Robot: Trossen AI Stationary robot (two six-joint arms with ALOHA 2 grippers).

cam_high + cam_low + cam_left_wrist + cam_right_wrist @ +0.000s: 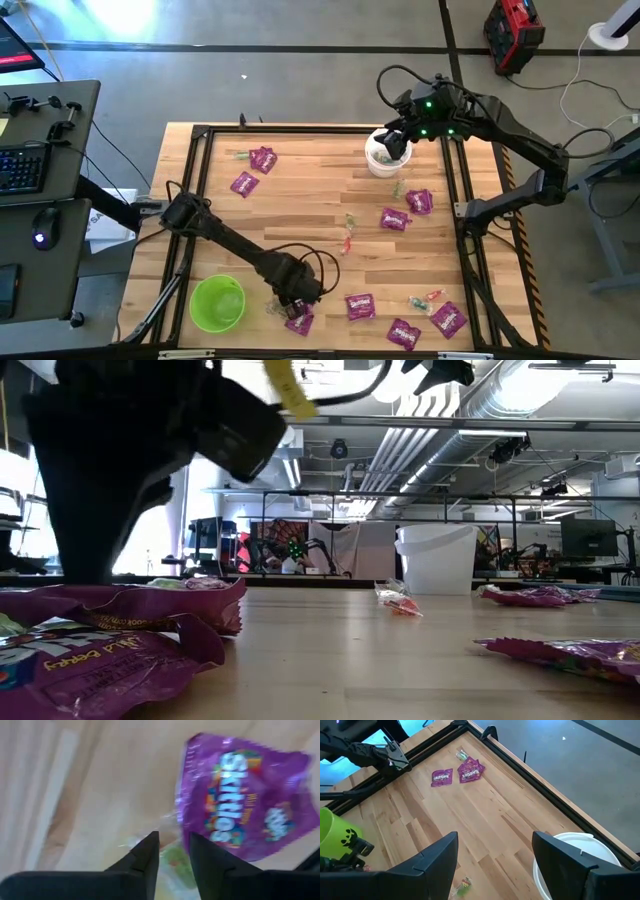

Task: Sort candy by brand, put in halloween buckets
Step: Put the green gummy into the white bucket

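Observation:
My left fingers crowd the purple packet's corner at the green sweet's end, so they should open, shift off the packet and take the green sweet's middle (180, 868).
My left gripper (293, 298) is down at the table's near edge, just right of the lime green bucket (217, 303). It is open a little over a small green clear-wrapped sweet (175, 865). A purple packet (245, 810) lies flat beside it, also seen at the near edge in the high view (299, 321). My right gripper (395, 143) hangs open and empty over the white bucket (383, 160) at the far side; that bucket's rim (580, 860) shows beside its wide-apart fingers (440, 852). More purple packets (262, 158) and small sweets (347, 243) lie scattered on the wood. My left gripper has the green clear-wrapped sweet (172, 867) on the table below its two fingers (147, 850), which point at it from above, nearly straight down. The sweet is low at the table beside the purple packet. Blur hides part of the wrapper.
A black frame rail (200, 180) runs round the wooden top. Purple packets lie at far left (243, 184), right of centre (395, 218) and along the near right (403, 332). In the low view, packets (100, 650) fill the near foreground. The middle of the table is mostly bare wood.

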